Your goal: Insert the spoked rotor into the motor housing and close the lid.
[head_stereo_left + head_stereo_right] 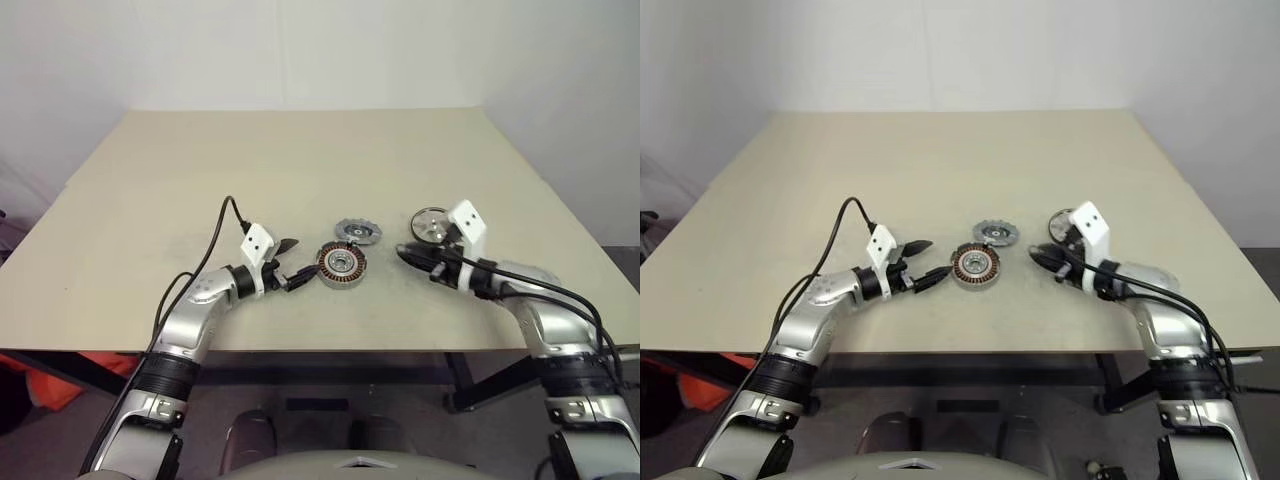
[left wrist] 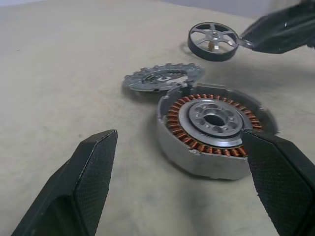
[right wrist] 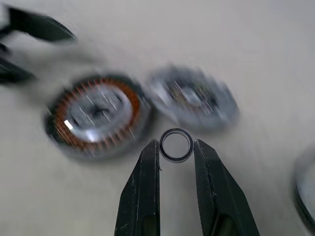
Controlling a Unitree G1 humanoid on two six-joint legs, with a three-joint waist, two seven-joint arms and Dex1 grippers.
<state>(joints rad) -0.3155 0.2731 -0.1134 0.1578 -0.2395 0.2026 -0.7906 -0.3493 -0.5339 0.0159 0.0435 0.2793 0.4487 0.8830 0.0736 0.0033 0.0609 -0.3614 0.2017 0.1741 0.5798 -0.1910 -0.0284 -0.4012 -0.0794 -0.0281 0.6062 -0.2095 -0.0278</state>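
My right gripper has the small dark ring. It will let go of it on the silver centre of the motor housing [image 1: 346, 260] [image 3: 101, 113], inside the copper windings.
The motor housing [image 1: 342, 265], a round shell with copper windings around a silver centre, lies on the table. My left gripper [image 1: 296, 262] stands open just to its left, its fingers [image 2: 93, 172] spread wide with nothing between them. Behind the housing lies the lid [image 2: 162, 77], a flat silver disc with a notched rim. The spoked rotor [image 2: 214, 41], with a dark rim, sits farther right on the table. In front of the rotor, my right gripper [image 3: 175, 145] is shut on a small dark ring [image 3: 176, 132] pinched between its tips and points left toward the housing.
The beige table [image 1: 200, 170] stretches wide around the parts, with its front edge just below both arms. A black cable [image 1: 222, 215] loops off my left wrist. A white wall stands behind the table.
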